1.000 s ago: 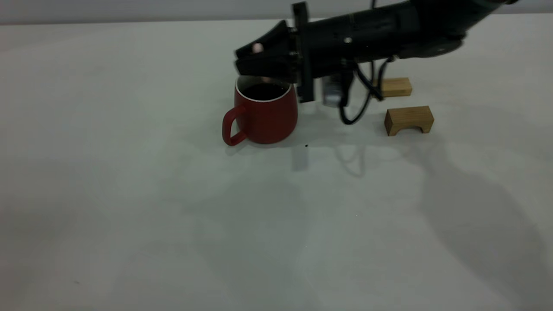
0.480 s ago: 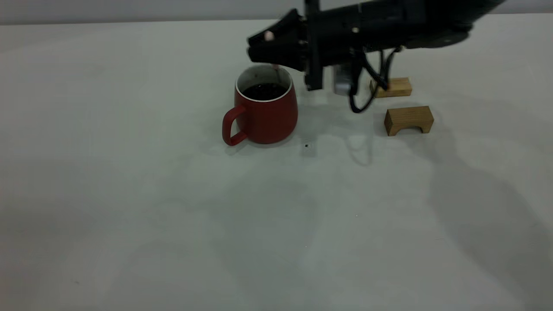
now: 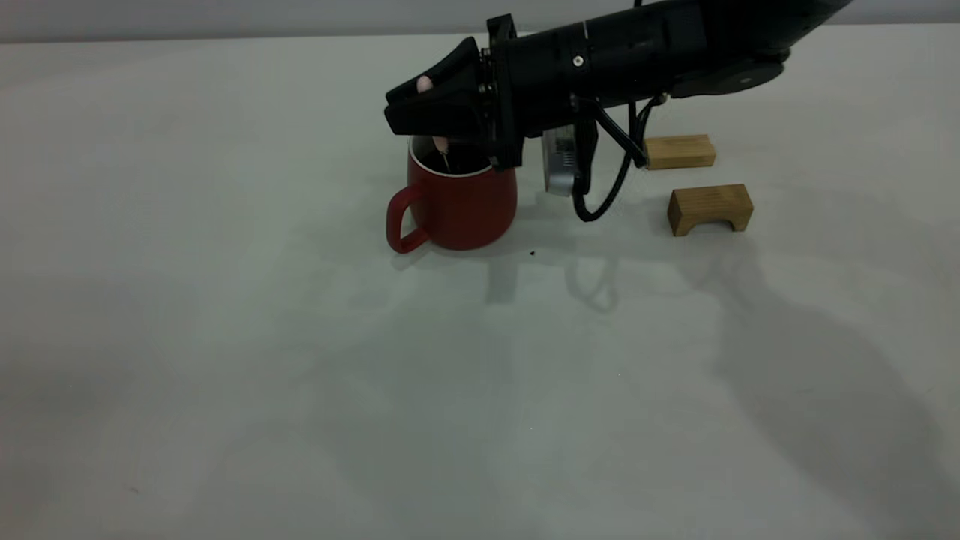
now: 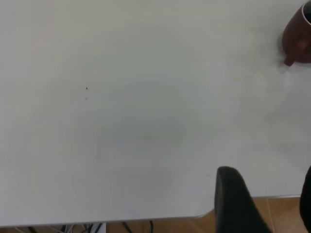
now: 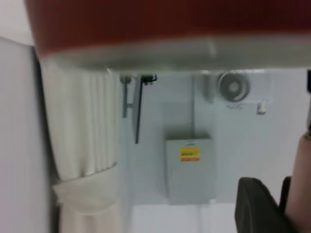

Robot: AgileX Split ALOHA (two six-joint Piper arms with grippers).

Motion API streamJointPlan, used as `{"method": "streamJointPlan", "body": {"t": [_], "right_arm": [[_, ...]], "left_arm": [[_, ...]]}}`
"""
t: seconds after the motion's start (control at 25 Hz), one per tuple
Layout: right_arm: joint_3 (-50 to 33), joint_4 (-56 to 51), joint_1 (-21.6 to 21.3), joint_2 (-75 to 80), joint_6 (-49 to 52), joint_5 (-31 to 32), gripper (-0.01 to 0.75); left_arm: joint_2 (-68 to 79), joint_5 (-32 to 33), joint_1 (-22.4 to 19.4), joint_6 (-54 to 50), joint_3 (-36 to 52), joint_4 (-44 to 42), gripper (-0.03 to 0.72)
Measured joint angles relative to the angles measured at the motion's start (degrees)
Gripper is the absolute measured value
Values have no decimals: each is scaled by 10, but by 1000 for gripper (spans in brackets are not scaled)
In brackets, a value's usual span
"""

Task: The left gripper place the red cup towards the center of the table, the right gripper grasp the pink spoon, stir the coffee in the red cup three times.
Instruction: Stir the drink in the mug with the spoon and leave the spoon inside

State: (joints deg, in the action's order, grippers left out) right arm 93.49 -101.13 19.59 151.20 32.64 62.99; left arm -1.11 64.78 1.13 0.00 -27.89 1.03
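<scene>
My right gripper will release the pink spoon so it leans against the red cup's rim [image 3: 420, 142], above the cup's handle.
The red cup [image 3: 461, 201] stands upright near the middle of the table [image 3: 225, 337], its handle pointing left. My right gripper [image 3: 420, 111] reaches in from the right and hovers just over the cup's rim, shut on the pink spoon [image 3: 440, 142]. The spoon's handle end pokes out above the fingers and its thin shank dips into the cup. The coffee [image 3: 472, 159] shows only as a dark patch under the gripper. In the right wrist view the cup's wall [image 5: 170, 24] fills one edge and the spoon handle [image 5: 301, 179] lies beside a finger [image 5: 255, 206]. My left gripper [image 4: 272, 206] hangs open over the table's edge, far from the cup [image 4: 297, 39].
Two tan wooden blocks lie right of the cup: a flat one [image 3: 679, 151] farther back and an arch-shaped one [image 3: 710, 208] nearer. Black cables [image 3: 600, 195] dangle from the right arm between cup and blocks. A dark speck [image 3: 532, 253] sits by the cup's base.
The right gripper, which had drifted right half a second ago, has come back left over the cup, with the spoon's shank still inside it. The cup has not moved.
</scene>
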Motion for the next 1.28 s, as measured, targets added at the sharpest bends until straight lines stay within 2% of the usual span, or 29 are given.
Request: {"method": "streamJointPlan", "body": {"t": [0.24,0.8,0.88,0.92,1.16,1.28], "right_arm": [[45,-7,-1,29,59,11,118],[48,25,-35,29,63,26,135],[48,54,-35,25,60,28,188],[48,68,-35,23,60,28,239],[48,167,-35,-2,55,28,649],[48,197,-35,-14,30,29,718]], "left_arm": [[0,0,0,0,0,0,407],[0,0,0,0,0,0,407],[0,0,0,0,0,0,407],[0,0,0,0,0,0,407],[0,0,0,0,0,0,407],[0,0,0,0,0,0,407]]}}
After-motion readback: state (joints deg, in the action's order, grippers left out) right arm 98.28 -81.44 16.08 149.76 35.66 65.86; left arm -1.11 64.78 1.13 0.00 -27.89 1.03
